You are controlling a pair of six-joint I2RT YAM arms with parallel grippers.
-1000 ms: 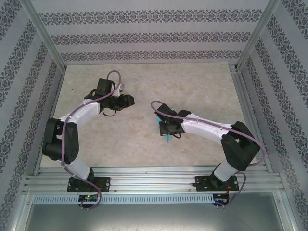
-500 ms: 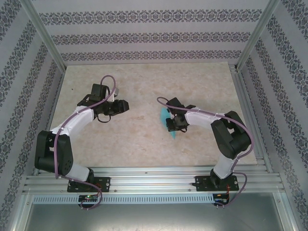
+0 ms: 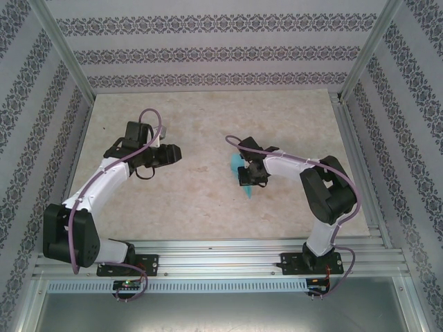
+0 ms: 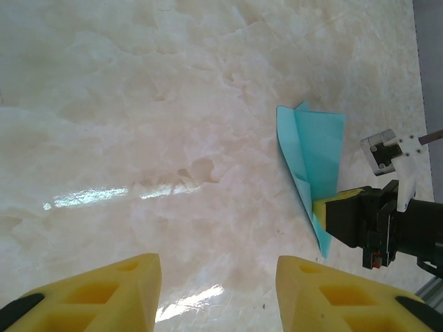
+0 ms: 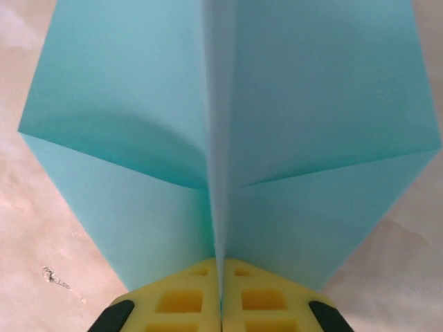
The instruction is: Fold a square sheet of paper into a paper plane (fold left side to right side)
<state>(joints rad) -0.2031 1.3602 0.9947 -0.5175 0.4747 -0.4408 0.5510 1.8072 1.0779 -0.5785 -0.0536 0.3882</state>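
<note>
My right gripper needs to let go of the turquoise paper plane on the bare table farther back, toward the far patterned wall (image 3: 245,135).
The square sheet of paper is folded into a turquoise paper plane (image 3: 239,164), a pointed dart near the middle of the table. My right gripper (image 5: 220,266) is shut on the plane's raised centre crease, and the two wings (image 5: 124,117) spread out to either side of the yellow pads. The left wrist view shows the paper plane (image 4: 315,149) lying with its tip toward the camera and the right gripper's pad (image 4: 333,206) on it. My left gripper (image 4: 218,266) hangs open over bare table, well to the left of the plane, with nothing between its fingers (image 4: 131,283).
The table top (image 3: 201,200) is a pale marbled surface with patterned walls on three sides. A metal rail (image 3: 221,252) runs along the near edge, with the arm bases on it. Free room lies between the left gripper (image 3: 173,152) and the right gripper (image 3: 248,176).
The left arm has drawn back to the left, away from the plane. The right arm has pulled its elbow in, and more of the turquoise paper now shows beside its gripper.
</note>
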